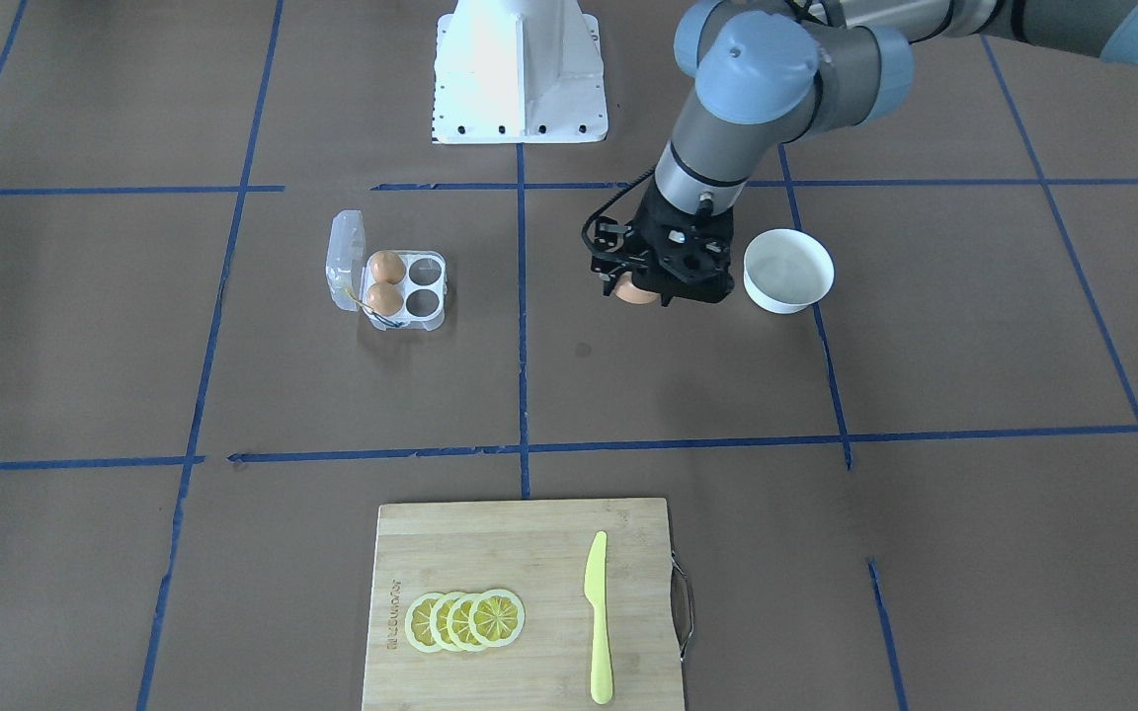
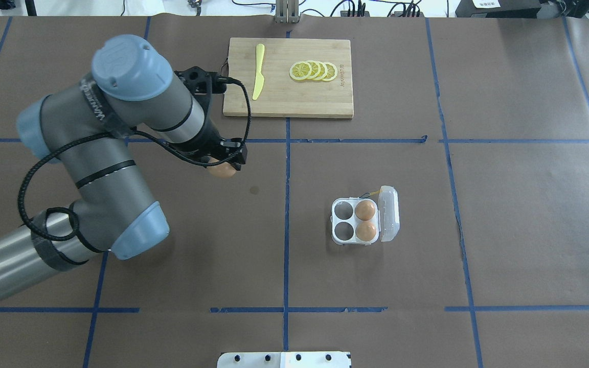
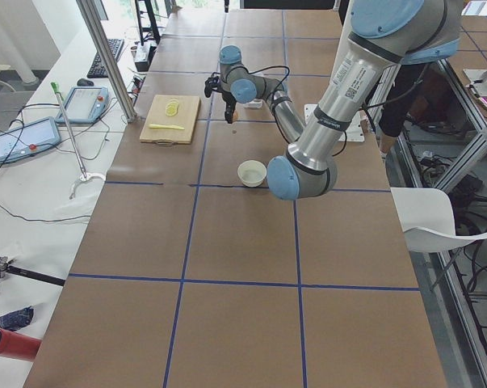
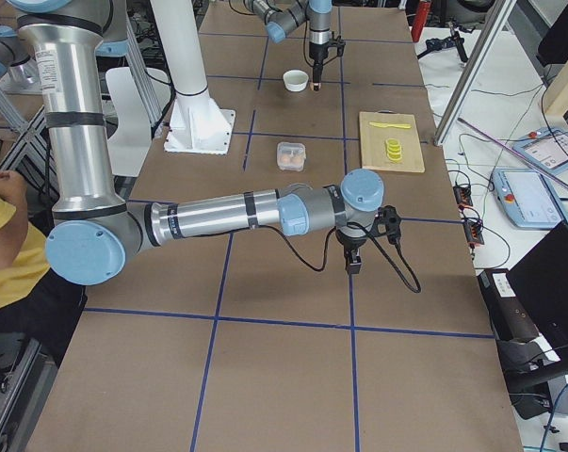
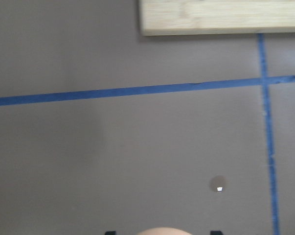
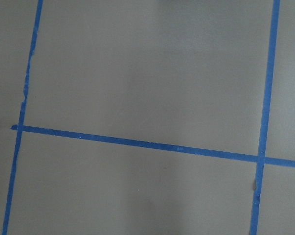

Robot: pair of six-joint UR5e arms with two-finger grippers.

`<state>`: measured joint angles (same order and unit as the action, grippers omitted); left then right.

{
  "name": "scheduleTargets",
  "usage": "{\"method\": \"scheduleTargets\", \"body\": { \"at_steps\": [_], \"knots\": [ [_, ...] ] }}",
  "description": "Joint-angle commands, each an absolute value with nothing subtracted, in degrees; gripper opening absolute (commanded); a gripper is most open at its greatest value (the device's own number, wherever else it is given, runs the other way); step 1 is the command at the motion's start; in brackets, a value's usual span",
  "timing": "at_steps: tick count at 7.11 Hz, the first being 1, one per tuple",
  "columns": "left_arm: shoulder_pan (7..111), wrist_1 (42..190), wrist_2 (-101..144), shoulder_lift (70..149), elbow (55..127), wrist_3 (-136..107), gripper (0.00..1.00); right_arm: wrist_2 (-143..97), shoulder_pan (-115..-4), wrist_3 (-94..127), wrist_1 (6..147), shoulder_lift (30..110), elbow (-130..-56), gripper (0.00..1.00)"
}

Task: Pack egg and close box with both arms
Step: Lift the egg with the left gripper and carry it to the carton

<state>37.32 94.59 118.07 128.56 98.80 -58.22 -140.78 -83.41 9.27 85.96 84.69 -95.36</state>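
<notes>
The robot's left gripper will release the tan-brown egg in the box's empty cup nearer the white pedestal (image 1: pixel 424 272).
My left gripper (image 1: pixel 644 285) is shut on a tan-brown egg (image 1: pixel 631 292) and holds it above the table, just beside the white bowl (image 1: pixel 788 270). In the overhead view the gripper (image 2: pixel 226 163) and the egg (image 2: pixel 220 171) are well left of the box (image 2: pixel 361 221). The clear box (image 1: pixel 396 286) lies open with its lid tipped up. Two eggs sit in the cups next to the lid (image 1: pixel 347 259), and the other two cups are empty. The egg's top shows at the bottom edge of the left wrist view (image 5: pixel 159 231). My right gripper (image 4: pixel 354 260) shows clearly only in the exterior right view, and I cannot tell its state.
A bamboo cutting board (image 1: pixel 520 553) lies at the operators' side, with lemon slices (image 1: pixel 465 620) and a yellow knife (image 1: pixel 598 612) on it. The white pedestal (image 1: pixel 520 74) stands at the robot's side. Blue tape lines cross the brown table.
</notes>
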Motion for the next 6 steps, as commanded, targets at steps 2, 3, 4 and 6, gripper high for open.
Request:
{"method": "scheduleTargets", "body": {
  "at_steps": [2, 3, 4, 6],
  "knots": [
    [29.2, 104.4, 113.3, 139.2, 85.5, -59.7, 0.00, -141.5, -83.4, 9.3, 86.0, 85.3, -95.4, 1.00],
    [26.4, 106.9, 111.2, 141.7, 82.6, -59.7, 0.00, -141.9, -83.4, 9.2, 86.0, 85.4, -95.4, 1.00],
    [24.6, 108.2, 109.3, 142.4, 82.1, -59.7, 0.00, -142.0, -83.4, 9.2, 86.0, 85.4, -95.4, 1.00],
    [22.9, 108.8, 109.1, 144.8, 79.5, -59.8, 0.00, -142.1, -83.5, 9.2, 86.0, 85.7, -96.0, 1.00]
  ]
}}
